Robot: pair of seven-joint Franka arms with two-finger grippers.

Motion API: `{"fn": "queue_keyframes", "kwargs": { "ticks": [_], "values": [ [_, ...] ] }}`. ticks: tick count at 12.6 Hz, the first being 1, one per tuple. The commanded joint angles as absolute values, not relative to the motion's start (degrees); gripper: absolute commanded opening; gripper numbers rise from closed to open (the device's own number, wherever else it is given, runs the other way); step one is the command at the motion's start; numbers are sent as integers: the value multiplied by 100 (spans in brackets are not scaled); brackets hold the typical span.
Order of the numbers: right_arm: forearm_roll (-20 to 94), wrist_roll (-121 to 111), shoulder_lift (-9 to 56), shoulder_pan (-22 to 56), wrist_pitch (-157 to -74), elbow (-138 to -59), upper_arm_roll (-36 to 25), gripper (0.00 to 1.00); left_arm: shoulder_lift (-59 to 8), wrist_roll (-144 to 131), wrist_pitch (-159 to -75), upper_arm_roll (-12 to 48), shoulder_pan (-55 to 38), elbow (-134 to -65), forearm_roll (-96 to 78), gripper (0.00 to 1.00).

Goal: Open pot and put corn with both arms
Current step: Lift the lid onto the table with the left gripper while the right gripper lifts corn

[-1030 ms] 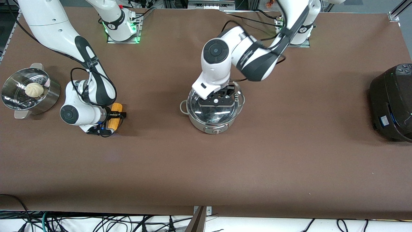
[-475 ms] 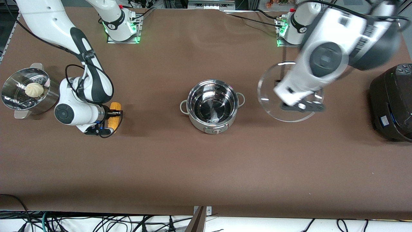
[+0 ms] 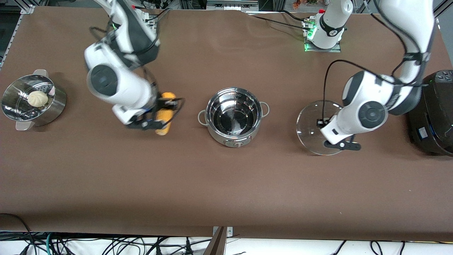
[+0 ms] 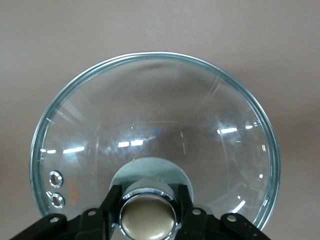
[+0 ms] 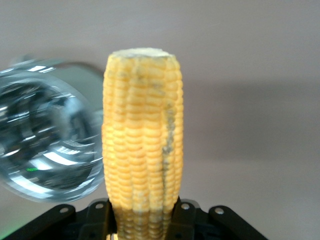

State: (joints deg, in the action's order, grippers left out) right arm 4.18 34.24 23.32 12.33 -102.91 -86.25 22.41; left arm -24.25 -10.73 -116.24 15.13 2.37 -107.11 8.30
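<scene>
My right gripper will release the yellow corn on the shiny bottom inside the open steel pot (image 3: 231, 119) (image 5: 54, 130).
The steel pot (image 3: 216, 135) stands open at the table's middle, with nothing in it. My left gripper (image 3: 338, 141) is shut on the beige knob (image 4: 148, 216) of the glass lid (image 3: 309, 124). It holds the lid low over the table between the pot and the black cooker. In the left wrist view the lid (image 4: 150, 125) spreads out past the gripper (image 4: 148, 214). My right gripper (image 3: 155, 119) is shut on the yellow corn (image 3: 164, 112) and holds it in the air between the steamer and the pot. The right wrist view shows the corn (image 5: 142, 135) in that gripper (image 5: 142, 222), with the pot (image 5: 45, 145) beside it.
A perforated steel steamer (image 3: 53, 106) with a white bun (image 3: 38, 98) stands at the right arm's end of the table. A big black cooker (image 3: 431, 113) stands at the left arm's end, close to the lid. Brown table surface lies nearer the front camera.
My left gripper lifted the lid off the pot, carried it toward the black cooker and lowered it. My right gripper rose with the corn and moved toward the pot.
</scene>
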Motion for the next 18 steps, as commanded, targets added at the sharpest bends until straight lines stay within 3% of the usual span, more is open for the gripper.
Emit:
{"fn": "queue_keyframes", "kwargs": {
  "ticks": [1,2,3,4,9,12,13,14,15,17,18],
  "values": [
    [343,4163,3293,1949,-10449,-7588,2215,0,-2337,-976,-12180,1608,552,-11223,958,5],
    [334,4427,3566,2203,-10711,-7446,2215,0,-2399,-967,-12190,1608,580,-11224,958,26],
    [325,4595,3786,2363,-11010,-7427,2215,0,-2373,-941,-12182,1608,580,-11215,958,71],
    [229,4701,4014,2521,-11352,-7427,2206,0,-2234,-819,-12103,1635,658,-11189,949,100],
    [-44,4975,4605,2760,-11988,-7427,2206,0,-670,-527,-10612,1661,659,-10532,591,100],
    [-245,4983,4789,2786,-11988,-7427,2206,0,-553,-570,-9514,1652,633,-9198,132,100],
    [-281,4992,4842,2795,-12023,-7427,2206,6,-667,-571,-9423,1644,685,-9028,149,100],
    [-281,4992,4912,2804,-12084,-7435,2206,22,-694,-536,-9361,1617,712,-9009,149,100],
    [-290,5001,4957,2812,-12137,-7436,2206,30,-651,-545,-9212,1600,712,-9009,141,100],
    [-299,5001,5036,2900,-12269,-7436,2206,30,-361,-1051,-9009,1626,712,-9026,132,100],
    [-299,5001,5045,2909,-12287,-7436,2171,35,-369,-1298,-9000,1643,712,-9018,132,100]
  ]
}}
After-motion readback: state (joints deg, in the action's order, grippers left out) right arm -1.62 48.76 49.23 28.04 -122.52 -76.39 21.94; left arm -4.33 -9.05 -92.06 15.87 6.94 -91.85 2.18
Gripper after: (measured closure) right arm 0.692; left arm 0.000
